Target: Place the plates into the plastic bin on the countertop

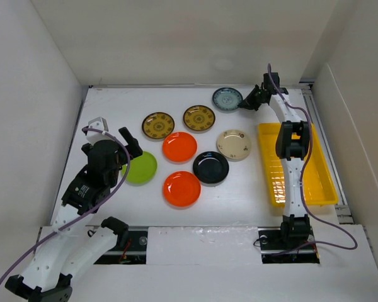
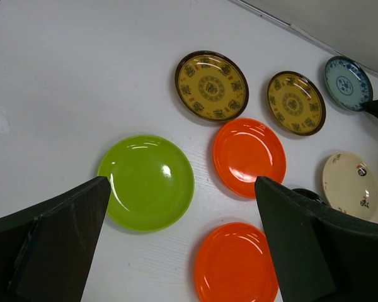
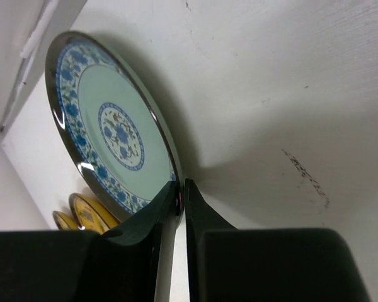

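Observation:
My right gripper needs to let the grey-blue plate go in the far half of the empty yellow plastic bin point(image 1: 290, 155).
Eight plates lie on the white countertop point(image 1: 113, 119): two brown-and-gold point(image 1: 158, 125) point(image 1: 198, 117), two orange point(image 1: 179, 146) point(image 1: 181, 188), lime green point(image 1: 140, 167), black point(image 1: 211, 167), cream point(image 1: 234, 144) and grey-blue point(image 1: 227, 98). My right gripper point(image 1: 246, 104) is shut on the near-right rim of the grey-blue plate point(image 3: 107, 126) at the far end, its fingertips point(image 3: 174, 195) pinching the edge. My left gripper point(image 1: 129, 146) is open and empty, hovering above the lime green plate point(image 2: 148, 181). The yellow plastic bin point(image 1: 318, 182) sits at the right and holds no plate.
White walls bound the countertop on the left, back and right. The right arm stretches over the bin. A small bracket point(image 1: 97, 123) sits on the left arm. In the left wrist view the orange plates point(image 2: 249, 156) point(image 2: 234, 264) lie between the fingers.

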Controlling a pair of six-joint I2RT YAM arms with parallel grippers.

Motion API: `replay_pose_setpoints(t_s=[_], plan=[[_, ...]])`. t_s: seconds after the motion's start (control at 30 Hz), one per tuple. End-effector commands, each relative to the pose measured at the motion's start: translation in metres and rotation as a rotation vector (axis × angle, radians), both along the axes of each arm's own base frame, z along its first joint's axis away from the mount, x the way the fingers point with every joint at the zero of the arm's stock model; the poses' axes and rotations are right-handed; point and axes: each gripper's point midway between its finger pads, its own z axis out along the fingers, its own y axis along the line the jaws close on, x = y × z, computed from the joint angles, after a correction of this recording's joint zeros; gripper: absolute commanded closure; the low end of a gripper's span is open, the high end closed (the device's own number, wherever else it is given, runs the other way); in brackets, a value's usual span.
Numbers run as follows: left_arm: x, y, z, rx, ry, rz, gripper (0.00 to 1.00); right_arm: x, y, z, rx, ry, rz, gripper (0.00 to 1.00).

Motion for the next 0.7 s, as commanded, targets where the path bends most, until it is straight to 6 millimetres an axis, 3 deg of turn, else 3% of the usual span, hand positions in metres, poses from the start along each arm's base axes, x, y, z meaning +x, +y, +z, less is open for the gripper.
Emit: replay_pose_setpoints(t_s=[0.0,0.03,0.1,0.23,0.27,0.33,0.37,0.47,0.5,0.53,0.57,0.6,0.67], plan=[[0.003,-0.001,0.012,-0.015,-0.046,-0.007,0.0,0.007,0.01,-0.009,0.054,-0.015,-0.014,0.86],[0.003,-0.001,0.012,-0.015,-0.046,-0.007,0.0,0.008,0.011,-0.005,0.07,-0.017,-0.031,0.95],[0.003,-0.001,0.012,-0.015,-0.046,-0.007,0.0,0.012,0.012,0.0,0.087,-0.037,-0.048,1.0],[0.003,0.0,0.012,-0.006,-0.045,-0.01,0.0,0.012,0.024,0.018,0.142,-0.074,-0.037,1.0],[0.003,0.0,0.012,-0.006,-0.045,-0.01,0.0,0.014,0.026,0.044,0.17,-0.113,-0.043,1.0],[0.003,0.0,0.012,-0.006,-0.045,-0.01,0.0,0.012,0.03,0.065,0.204,-0.174,-0.034,1.0],[0.003,0.0,0.008,-0.002,-0.037,-0.01,0.0,0.01,0.03,0.107,0.214,-0.248,-0.031,1.0],[0.002,-0.002,0.007,-0.005,-0.035,-0.018,0.0,-0.003,0.031,0.15,0.231,-0.323,-0.018,1.0],[0.002,-0.002,0.007,-0.005,-0.035,-0.018,0.0,-0.014,0.031,0.189,0.234,-0.379,-0.012,1.0],[0.002,-0.002,0.007,-0.005,-0.035,-0.018,0.0,-0.02,0.029,0.203,0.221,-0.412,-0.01,1.0],[0.002,-0.002,0.007,-0.005,-0.035,-0.018,0.0,-0.031,0.027,0.197,0.208,-0.392,-0.017,1.0],[0.002,-0.002,0.007,-0.005,-0.035,-0.018,0.0,-0.046,0.025,0.23,0.195,-0.447,-0.015,1.0],[0.002,-0.004,0.007,-0.009,-0.034,-0.027,0.0,-0.061,0.005,0.238,0.149,-0.455,-0.077,1.0]])
